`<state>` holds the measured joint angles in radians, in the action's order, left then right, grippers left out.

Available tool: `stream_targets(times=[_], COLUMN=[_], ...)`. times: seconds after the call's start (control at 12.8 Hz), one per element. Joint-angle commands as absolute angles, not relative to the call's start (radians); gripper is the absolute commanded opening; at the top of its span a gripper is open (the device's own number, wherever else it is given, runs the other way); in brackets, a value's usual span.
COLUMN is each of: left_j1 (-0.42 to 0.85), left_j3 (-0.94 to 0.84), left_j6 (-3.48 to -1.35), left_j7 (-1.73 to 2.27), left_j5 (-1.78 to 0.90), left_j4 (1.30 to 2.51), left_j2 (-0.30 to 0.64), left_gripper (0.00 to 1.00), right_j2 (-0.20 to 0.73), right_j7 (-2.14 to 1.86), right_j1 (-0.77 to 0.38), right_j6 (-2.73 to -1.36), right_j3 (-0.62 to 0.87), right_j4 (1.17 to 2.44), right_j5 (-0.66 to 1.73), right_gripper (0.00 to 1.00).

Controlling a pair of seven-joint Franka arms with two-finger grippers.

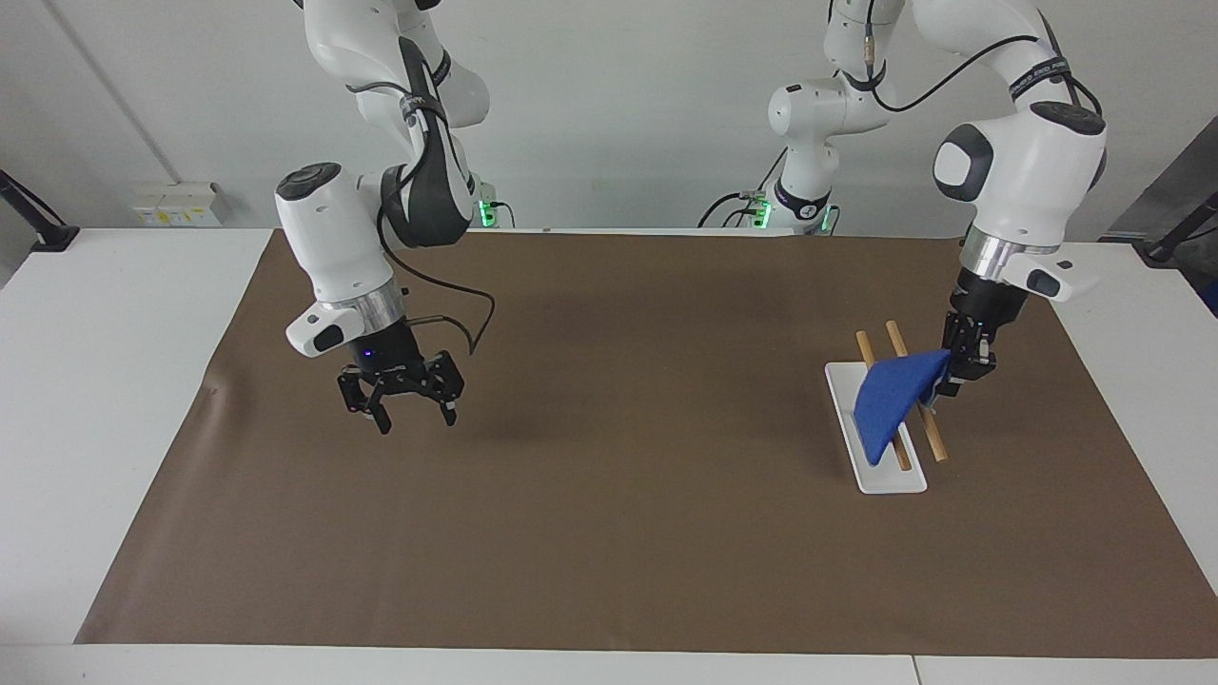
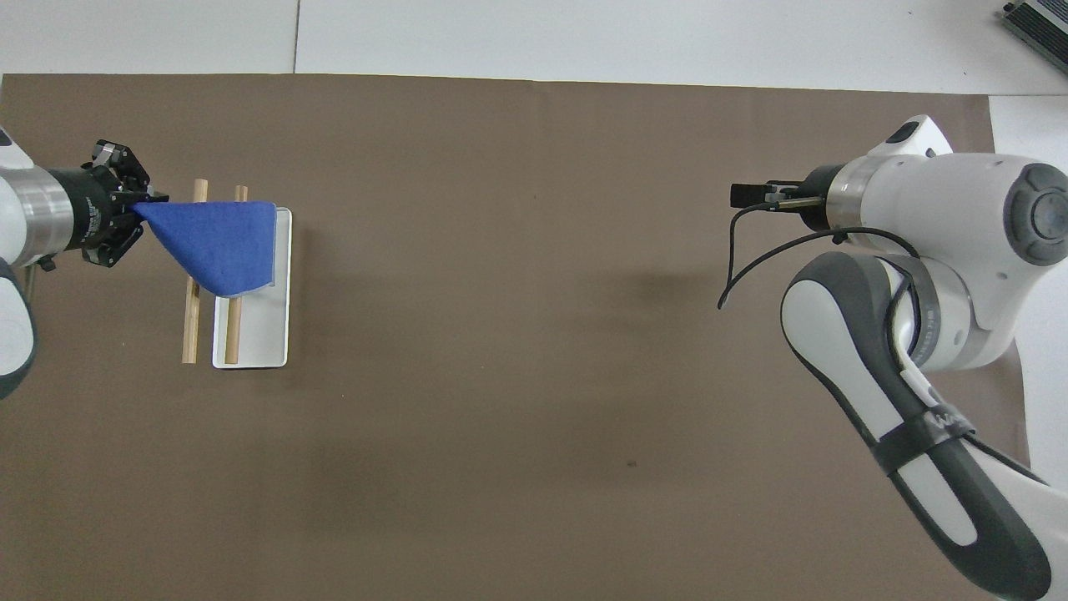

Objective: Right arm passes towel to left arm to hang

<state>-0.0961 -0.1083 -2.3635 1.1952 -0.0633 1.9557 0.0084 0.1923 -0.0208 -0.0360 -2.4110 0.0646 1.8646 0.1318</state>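
Next, my left gripper releases the towel draped over both wooden rods of the rack (image 2: 231, 242).
The towel (image 1: 890, 404) is a bright-blue cloth. My left gripper (image 1: 947, 385) is shut on one corner of it, over the mat just beside the rack, on the side toward the left arm's end of the table. From there the towel (image 2: 221, 242) stretches over both wooden rods (image 2: 193, 284), and its loose corner hangs toward the rack's white base (image 1: 880, 471). Whether it rests on the rods I cannot tell. In the overhead view the left gripper (image 2: 148, 205) shows at the picture's edge. My right gripper (image 1: 416, 419) is open and empty, pointing down over the mat toward the right arm's end of the table; it also shows in the overhead view (image 2: 738, 194).
A brown mat (image 1: 609, 533) covers most of the white table (image 1: 114, 381). A loose black cable (image 1: 476, 319) loops from the right wrist. The rack's white base (image 2: 265, 334) stands on the mat near the left arm's end of the table.
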Motion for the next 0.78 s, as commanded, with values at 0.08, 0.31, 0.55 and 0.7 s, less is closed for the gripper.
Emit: stream_targets(times=[0.08, 0.31, 0.55, 0.7], left_j1=[-0.095, -0.095, -0.095, -0.095], left_j3=[-0.052, -0.052, -0.052, -0.054], left_j6=[-2.327, -2.338, -2.344, -2.345], left_j7=[1.074, 1.039, 1.04, 1.045], left_j5=[-0.048, -0.048, -0.048, -0.048], left_j4=[1.907, 1.919, 1.936, 1.943], left_j2=[0.008, 0.006, 0.006, 0.006], left_gripper=[0.0, 0.0, 0.0, 0.0], right_j2=[0.157, 0.115, 0.048, 0.003], right_j7=[-0.002, -0.002, -0.002, 0.003], right_j1=[-0.015, -0.096, -0.071, -0.045], right_j6=[-2.173, -1.963, -1.827, -1.741], right_j3=[0.055, -0.09, -0.109, -0.103], right_j4=[1.754, 1.663, 1.641, 1.637], right_j5=[0.0, -0.008, -0.005, -0.006], right_gripper=[1.0, 1.0, 1.0, 1.0])
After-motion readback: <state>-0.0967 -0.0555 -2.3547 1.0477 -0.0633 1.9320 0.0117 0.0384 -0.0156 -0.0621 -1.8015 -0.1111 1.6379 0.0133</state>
